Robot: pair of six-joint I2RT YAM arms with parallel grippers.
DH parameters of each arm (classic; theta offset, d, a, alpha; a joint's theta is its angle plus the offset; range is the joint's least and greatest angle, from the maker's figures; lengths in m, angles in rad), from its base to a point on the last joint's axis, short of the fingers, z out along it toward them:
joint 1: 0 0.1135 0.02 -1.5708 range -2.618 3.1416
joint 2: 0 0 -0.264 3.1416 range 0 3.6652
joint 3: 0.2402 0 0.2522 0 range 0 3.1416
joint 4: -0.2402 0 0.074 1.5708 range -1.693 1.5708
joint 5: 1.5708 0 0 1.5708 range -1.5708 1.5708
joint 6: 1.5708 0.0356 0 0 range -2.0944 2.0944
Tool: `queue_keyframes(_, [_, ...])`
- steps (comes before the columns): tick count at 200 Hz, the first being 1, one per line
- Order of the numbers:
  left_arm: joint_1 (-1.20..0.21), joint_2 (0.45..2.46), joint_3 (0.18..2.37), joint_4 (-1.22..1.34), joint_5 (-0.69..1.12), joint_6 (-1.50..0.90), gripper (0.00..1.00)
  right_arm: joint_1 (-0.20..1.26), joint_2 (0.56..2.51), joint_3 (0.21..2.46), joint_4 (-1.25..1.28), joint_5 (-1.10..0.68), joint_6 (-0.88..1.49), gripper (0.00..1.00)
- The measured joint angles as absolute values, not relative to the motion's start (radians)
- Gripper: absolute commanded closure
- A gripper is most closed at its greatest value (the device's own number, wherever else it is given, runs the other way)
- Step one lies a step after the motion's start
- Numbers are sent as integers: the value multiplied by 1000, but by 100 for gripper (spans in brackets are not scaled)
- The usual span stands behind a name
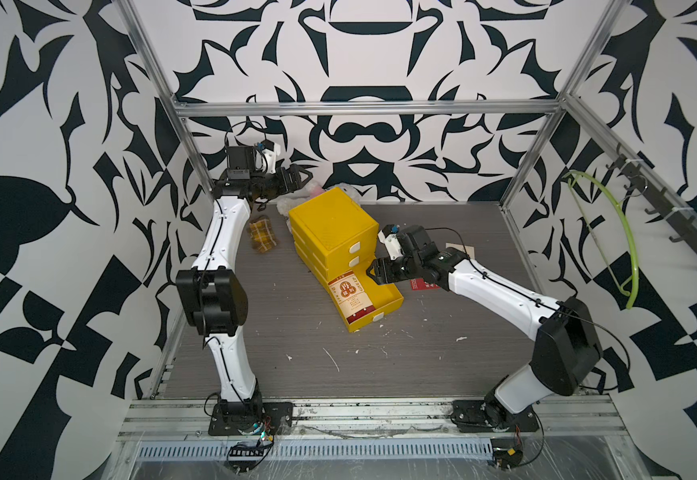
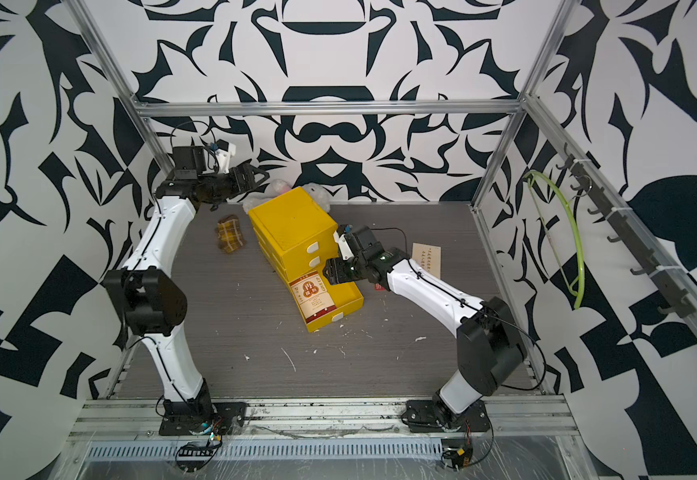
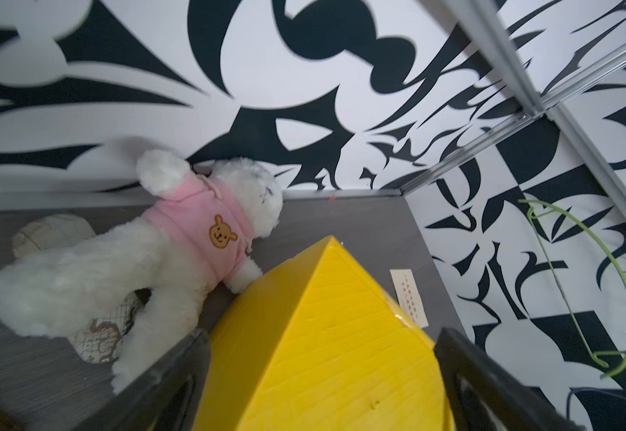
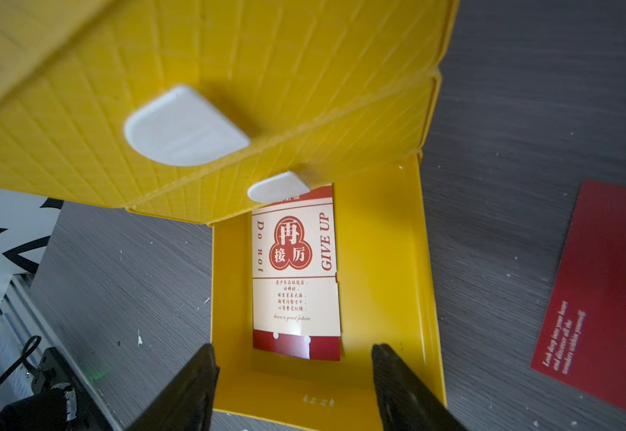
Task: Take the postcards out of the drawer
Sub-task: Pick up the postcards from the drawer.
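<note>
I should move my right gripper to the cream postcard in the drawer next and close it on its long edge (image 1: 365, 291) (image 4: 336, 271) beside the "GIVE UP" lettering.
The yellow cabinet (image 1: 330, 224) has its bottom drawer (image 1: 392, 301) (image 4: 378, 261) pulled out. In the drawer lies one cream postcard (image 1: 348, 297) (image 2: 313, 297) (image 4: 296, 276) with a red emblem and red end bands. A red postcard (image 1: 419, 284) (image 4: 610, 298) lies on the table beside the drawer, partly under my right arm. Another cream postcard (image 1: 461, 251) (image 2: 427, 259) (image 3: 408, 294) lies farther right. My right gripper (image 1: 373, 272) (image 4: 292, 349) hangs open and empty over the drawer's right side. My left gripper (image 1: 303, 176) (image 3: 320, 336) is wide open above the cabinet's back corner, holding nothing.
A plaid cloth (image 1: 262, 235) lies left of the cabinet. A white plush toy in a pink top (image 3: 154, 253) lies behind it against the back wall. A green hanger (image 1: 621, 249) hangs from a hook rail on the right wall.
</note>
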State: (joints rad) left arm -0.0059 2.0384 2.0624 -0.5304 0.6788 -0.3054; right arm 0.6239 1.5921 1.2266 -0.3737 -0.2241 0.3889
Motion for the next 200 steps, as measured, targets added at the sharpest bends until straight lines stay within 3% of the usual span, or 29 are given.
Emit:
queue_keyframes(34, [21, 2186, 2185, -681, 772, -215, 1, 624, 1654, 1205, -346, -245, 395, 31])
queue_keyframes(89, [16, 2204, 2221, -788, 890, -107, 7, 627, 1732, 1200, -303, -268, 413, 32])
queue_keyframes(117, [3, 2204, 2221, -813, 918, -68, 14, 644, 1788, 1201, -260, -261, 425, 33])
queue_keyframes(141, [-9, 2212, 2221, -839, 917, -42, 27, 664, 1855, 1209, -244, -240, 441, 34])
queue_keyframes(200, [-23, 2222, 2208, -873, 879, 31, 35, 677, 1929, 1231, -240, -142, 453, 34])
